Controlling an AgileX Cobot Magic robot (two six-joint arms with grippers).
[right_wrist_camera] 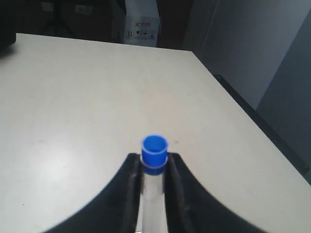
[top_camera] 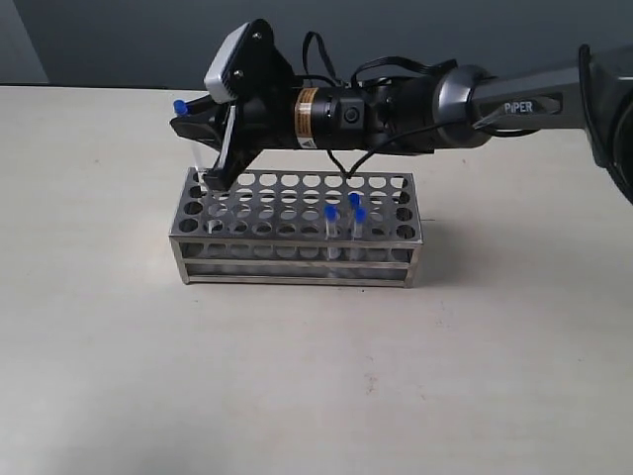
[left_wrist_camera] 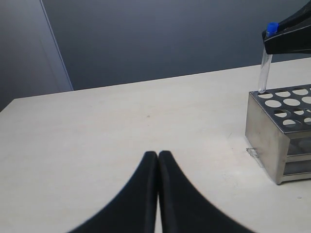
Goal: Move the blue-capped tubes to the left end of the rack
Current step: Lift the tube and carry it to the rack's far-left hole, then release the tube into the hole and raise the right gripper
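The robot's right gripper should release its blue-capped tube in the silver rack's back corner hole (top_camera: 201, 181), the one farthest from the standing tubes.
The silver rack (top_camera: 297, 259) stands mid-table. Three blue-capped tubes (top_camera: 330, 212) (top_camera: 354, 199) (top_camera: 360, 214) stand close together in holes right of its middle. My right gripper (top_camera: 190, 117) reaches across to the rack's left end, shut on a fourth blue-capped tube (right_wrist_camera: 154, 148) just under its cap. That tube (left_wrist_camera: 265, 73) hangs nearly upright, its lower tip at the far-left corner hole of the rack (left_wrist_camera: 272, 126). The left gripper (left_wrist_camera: 158, 154) is shut and empty, low over bare table left of the rack, and does not show in the exterior view.
A small clear scrap (left_wrist_camera: 252, 153) lies on the table at the rack's left foot. The right arm's body and cables (top_camera: 396, 109) hang over the rack's back rows. A white box (right_wrist_camera: 142, 22) stands beyond the table's left end.
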